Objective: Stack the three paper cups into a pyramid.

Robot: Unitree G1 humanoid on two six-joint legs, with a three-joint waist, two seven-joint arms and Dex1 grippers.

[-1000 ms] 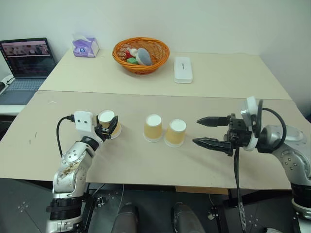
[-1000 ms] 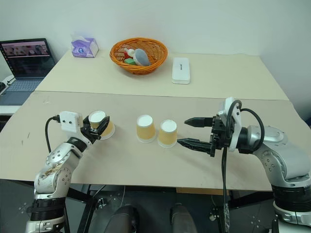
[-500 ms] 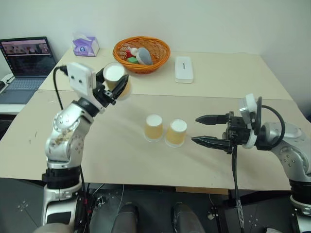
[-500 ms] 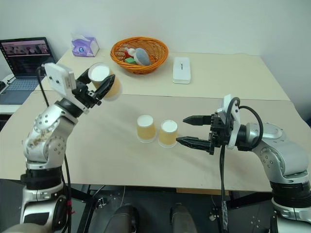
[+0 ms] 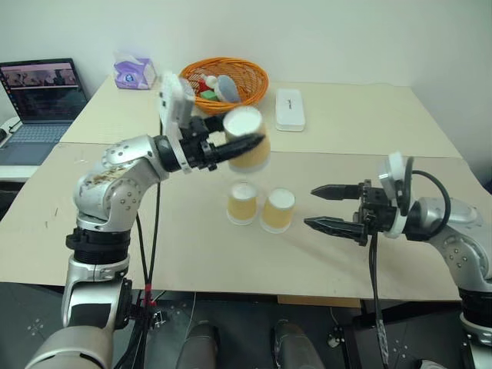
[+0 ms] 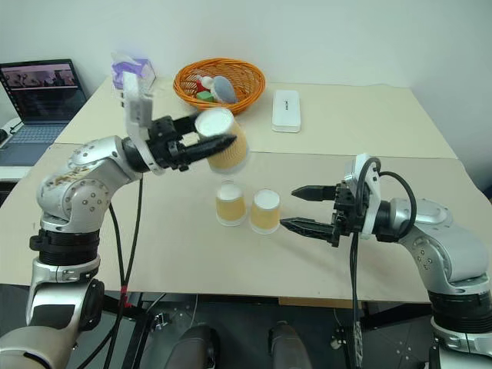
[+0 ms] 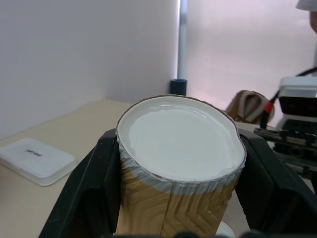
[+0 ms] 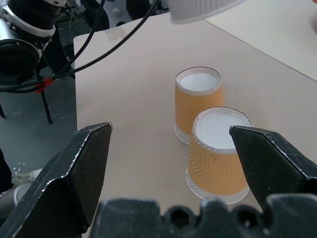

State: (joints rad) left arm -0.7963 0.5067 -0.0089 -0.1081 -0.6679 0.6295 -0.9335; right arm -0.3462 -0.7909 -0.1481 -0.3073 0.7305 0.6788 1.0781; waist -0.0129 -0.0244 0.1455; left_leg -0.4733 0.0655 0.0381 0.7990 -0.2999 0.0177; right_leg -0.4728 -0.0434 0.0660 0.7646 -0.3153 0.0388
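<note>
My left gripper is holding the paper cup. I will set it down across the white tops of both standing cups [image 5: 261,198], over the gap between them.
Two paper cups stand upside down and side by side on the near table, one on the left [image 5: 243,202] and one on the right [image 5: 278,210]. The third paper cup [image 5: 246,140] hangs in the air just above and behind them, upside down and only slightly tilted, with its white base up. My left gripper [image 5: 237,143] is shut on it; in the left wrist view the cup [image 7: 181,163] sits between both black fingers [image 7: 94,191]. My right gripper [image 5: 323,207] is open, level, just right of the two cups, which also appear in the right wrist view [image 8: 198,96] [image 8: 218,148].
On the far table are an orange wicker basket [image 5: 192,94] with small items, a white flat box [image 5: 290,110] and a purple tissue pack [image 5: 135,74]. A laptop [image 5: 42,92] sits at far left. A seam runs between the two tables.
My left arm lifted its cup off the table at the left and carried it up and rightward to above the two standing cups. The right gripper stayed still and open.
</note>
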